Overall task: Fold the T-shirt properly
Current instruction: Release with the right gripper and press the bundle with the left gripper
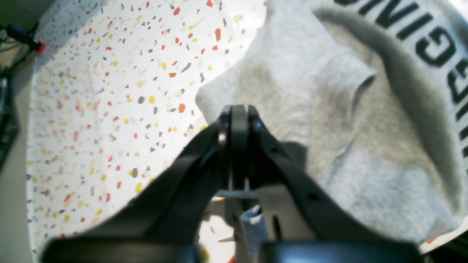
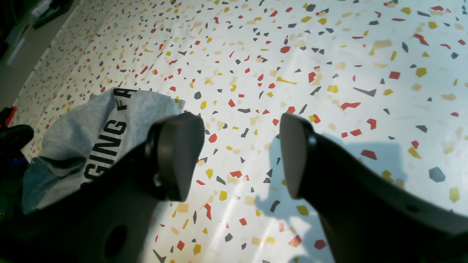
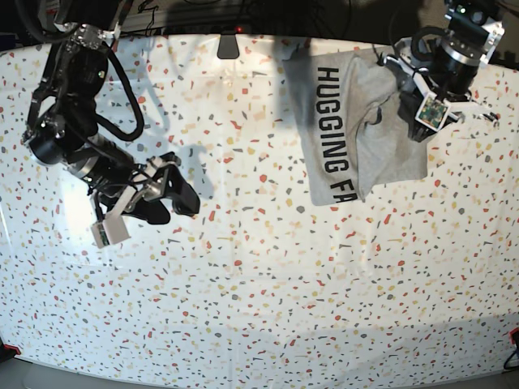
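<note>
I will open my left gripper, take the T-shirt's nearby edge (image 3: 422, 156) and pull it flat, because the T-shirt lies bunched into a raised fold beside its lettering.
The T-shirt (image 3: 349, 121) lies folded in a long strip at the back right of the table, black lettering up along its left side. Up close, the T-shirt (image 1: 310, 91) shows a rumpled sleeve with a raised fold. My left gripper (image 1: 239, 107) holds that sleeve near the cloth's edge, its jaws pressed together on the cloth. It sits at the shirt's right edge in the base view (image 3: 409, 121). My right gripper (image 2: 241, 153) is open over bare table, with the T-shirt (image 2: 80, 135) off to its left. In the base view it (image 3: 182, 194) is at the left.
The speckled terrazzo tabletop (image 3: 259, 284) stretches wide in front of the shirt. A dark bracket (image 3: 229, 44) sits at the back edge. A red-tipped cable end (image 1: 38, 46) lies past the table's edge in the left wrist view.
</note>
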